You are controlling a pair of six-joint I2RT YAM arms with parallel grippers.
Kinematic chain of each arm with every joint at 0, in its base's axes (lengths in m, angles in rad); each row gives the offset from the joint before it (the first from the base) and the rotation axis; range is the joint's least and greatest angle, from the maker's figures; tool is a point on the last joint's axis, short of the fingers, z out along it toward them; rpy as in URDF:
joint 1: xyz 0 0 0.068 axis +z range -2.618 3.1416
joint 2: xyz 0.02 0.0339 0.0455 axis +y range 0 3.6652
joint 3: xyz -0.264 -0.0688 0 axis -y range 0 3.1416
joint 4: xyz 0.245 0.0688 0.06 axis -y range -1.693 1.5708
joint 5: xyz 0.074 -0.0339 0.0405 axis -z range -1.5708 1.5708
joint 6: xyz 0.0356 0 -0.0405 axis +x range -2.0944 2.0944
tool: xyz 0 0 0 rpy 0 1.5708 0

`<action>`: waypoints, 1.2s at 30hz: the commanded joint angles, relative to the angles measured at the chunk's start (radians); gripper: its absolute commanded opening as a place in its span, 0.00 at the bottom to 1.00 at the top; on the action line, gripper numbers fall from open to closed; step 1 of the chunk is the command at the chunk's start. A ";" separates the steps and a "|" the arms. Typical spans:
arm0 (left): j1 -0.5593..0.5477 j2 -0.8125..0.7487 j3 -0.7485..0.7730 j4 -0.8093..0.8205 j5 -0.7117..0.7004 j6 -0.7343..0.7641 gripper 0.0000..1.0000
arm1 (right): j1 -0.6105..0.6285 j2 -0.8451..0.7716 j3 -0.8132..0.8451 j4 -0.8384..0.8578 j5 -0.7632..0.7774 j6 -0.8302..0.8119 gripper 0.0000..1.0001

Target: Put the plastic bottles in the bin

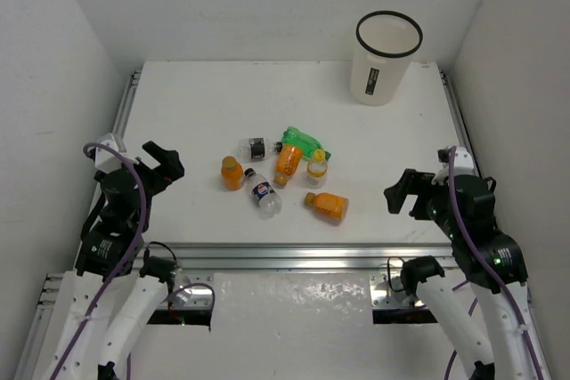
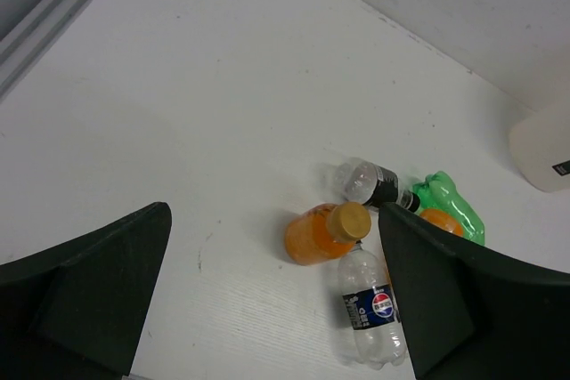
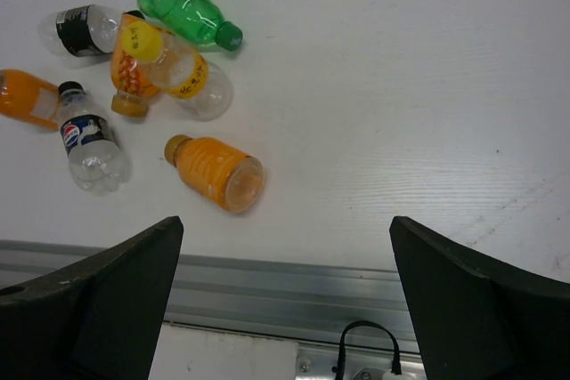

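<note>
I need to move my left gripper next to the cap (image 1: 230, 163) (image 2: 348, 222) of the upright orange bottle beside the clear blue-labelled one and close it there.
Several small plastic bottles lie clustered mid-table: an orange one (image 1: 232, 172), a clear dark-labelled one (image 1: 256, 147), a green one (image 1: 303, 141), an orange one (image 1: 287, 165), a clear yellow-capped one (image 1: 317, 169), a clear blue-labelled one (image 1: 264, 193) and an orange one (image 1: 327, 206) lying apart at the front. The white bin (image 1: 385, 64) with a black rim stands at the far right. My left gripper (image 1: 165, 162) is open and empty, left of the cluster (image 2: 316, 233). My right gripper (image 1: 403, 191) is open and empty, right of the front orange bottle (image 3: 214, 171).
A metal rail (image 3: 294, 287) runs along the table's near edge below the right gripper. White walls enclose the table on three sides. The bin's side shows at the right edge of the left wrist view (image 2: 543, 149).
</note>
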 commanded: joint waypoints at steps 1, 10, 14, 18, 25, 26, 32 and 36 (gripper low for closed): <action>0.003 -0.006 0.014 0.015 -0.009 -0.019 1.00 | -0.002 -0.002 -0.010 0.051 -0.025 0.011 0.99; -0.022 0.288 0.101 0.006 0.158 -0.068 1.00 | -0.002 0.075 -0.009 0.076 -0.139 0.013 0.99; -0.241 0.506 0.185 -0.026 -0.005 -0.140 1.00 | -0.002 0.121 -0.014 0.094 -0.183 0.014 0.99; -0.322 0.699 0.209 -0.008 -0.090 -0.174 1.00 | -0.002 0.143 -0.058 0.136 -0.188 0.017 0.99; -0.320 0.894 0.232 0.064 -0.075 -0.177 0.94 | -0.002 0.173 -0.129 0.214 -0.242 0.019 0.99; -0.320 0.925 0.230 0.087 -0.076 -0.174 0.94 | 0.000 0.184 -0.144 0.222 -0.249 0.017 0.99; -0.297 1.015 0.230 0.118 -0.069 -0.174 0.73 | -0.002 0.206 -0.172 0.255 -0.300 0.017 0.99; -0.265 1.016 0.207 0.104 -0.089 -0.196 0.33 | -0.002 0.218 -0.170 0.262 -0.314 0.008 0.99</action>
